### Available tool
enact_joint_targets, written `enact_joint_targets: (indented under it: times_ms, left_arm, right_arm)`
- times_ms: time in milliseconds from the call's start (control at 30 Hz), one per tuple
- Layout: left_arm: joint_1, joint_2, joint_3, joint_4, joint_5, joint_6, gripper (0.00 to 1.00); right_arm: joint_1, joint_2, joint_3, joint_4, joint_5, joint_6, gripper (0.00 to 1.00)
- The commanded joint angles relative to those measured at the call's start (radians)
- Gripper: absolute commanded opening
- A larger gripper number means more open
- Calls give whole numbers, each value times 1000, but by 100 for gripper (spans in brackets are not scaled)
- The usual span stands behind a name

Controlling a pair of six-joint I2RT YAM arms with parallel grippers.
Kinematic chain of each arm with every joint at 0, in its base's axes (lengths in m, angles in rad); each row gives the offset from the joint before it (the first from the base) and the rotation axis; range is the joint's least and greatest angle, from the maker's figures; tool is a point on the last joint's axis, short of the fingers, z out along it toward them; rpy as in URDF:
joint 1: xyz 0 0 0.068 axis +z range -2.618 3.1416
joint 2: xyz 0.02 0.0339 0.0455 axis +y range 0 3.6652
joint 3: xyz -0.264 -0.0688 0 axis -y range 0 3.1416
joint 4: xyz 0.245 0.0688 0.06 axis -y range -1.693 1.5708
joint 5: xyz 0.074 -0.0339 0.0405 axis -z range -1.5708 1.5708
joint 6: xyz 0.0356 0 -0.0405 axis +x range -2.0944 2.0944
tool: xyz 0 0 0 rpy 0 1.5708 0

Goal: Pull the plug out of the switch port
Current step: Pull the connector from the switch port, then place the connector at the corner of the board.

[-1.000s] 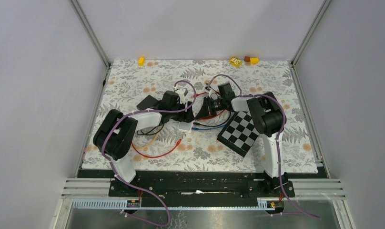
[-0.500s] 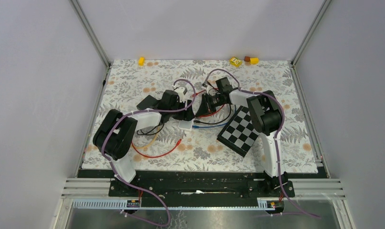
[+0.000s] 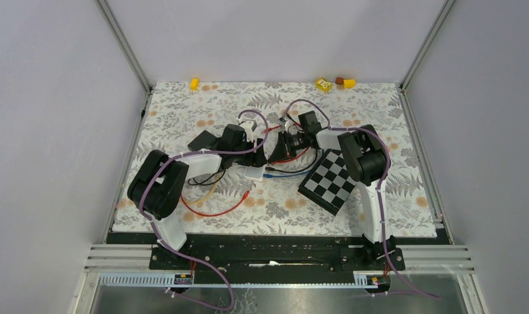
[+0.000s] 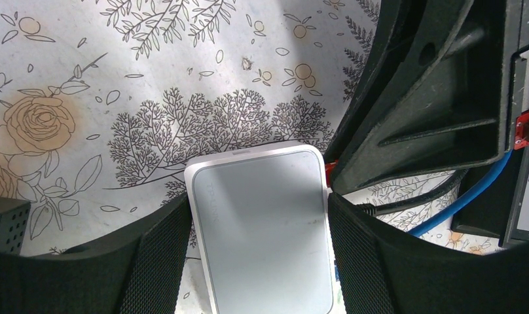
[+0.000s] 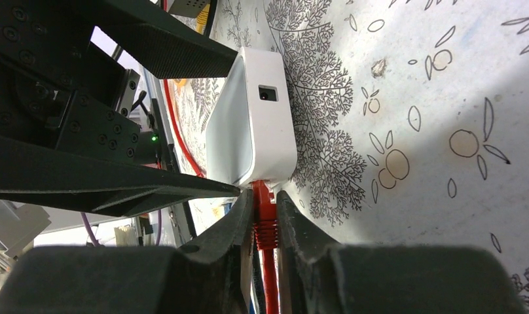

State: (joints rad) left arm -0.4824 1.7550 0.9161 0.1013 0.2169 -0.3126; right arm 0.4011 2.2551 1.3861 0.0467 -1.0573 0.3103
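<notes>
Next, I release the red plug from my right gripper on the flowered mat (image 3: pixel 300 123), beside the black cable's far end.
A white switch (image 4: pixel 262 248) lies on the flowered mat, and my left gripper (image 4: pixel 258 203) is shut on it, one mesh pad pressed to each long side. In the top view the switch (image 3: pixel 253 173) shows just below that gripper. The red plug (image 5: pixel 266 229) sits in a port in the right long side of the switch (image 5: pixel 252 124), by its back corner. My right gripper (image 5: pixel 264 199) is shut on the plug's ribbed boot, right against the switch's side. The red cable runs back between the fingers. The port itself is hidden behind the plug.
A checkered board (image 3: pixel 328 182) lies in front of the right forearm. A loose red cable (image 3: pixel 213 210) and a blue cable (image 3: pixel 283 174) trail over the mat near the switch. Small yellow pieces (image 3: pixel 324 84) rest along the back edge.
The right wrist swung slightly toward the back and then came back again. The left arm and the switch have stayed where they were.
</notes>
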Motion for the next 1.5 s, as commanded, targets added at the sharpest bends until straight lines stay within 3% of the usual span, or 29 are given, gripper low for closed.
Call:
enact_joint_targets:
  times_ms: [0,133,233,333,433,633,700,867,1067,1467]
  left_arm:
    - [33,-19,-14,-11,-69,18,64]
    - [34,-14,-14,-11,-67,24,64]
    - [35,-13,-13,-13,-64,25,64]
    - [34,-13,-13,-14,-66,25,63]
    - [35,-14,-11,-13,-69,25,63]
    - [45,-13,-10,-15,-73,17,62]
    - [49,-10,-9,-17,-70,18,61]
    - [51,-9,-8,-17,-67,23,61]
    - [51,-13,-8,-17,-63,23,62]
    - [59,-55,-10,1,-13,16,76]
  right_arm:
    - [-2,-7,-8,45,-79,19,17]
    - [-14,-3,25,7,-81,1,15]
    - [-27,13,79,-123,-87,-63,13]
    - [-29,6,72,-120,-92,-62,12]
    - [-28,1,42,-39,-107,3,12]
    - [-26,-45,-125,362,-103,287,9]
    - [-26,-50,-134,395,-104,307,8]
    - [-27,-38,-65,195,-83,145,7]
    - [-31,-42,-22,131,-84,108,8]
    - [-43,-125,245,-335,57,-224,7]
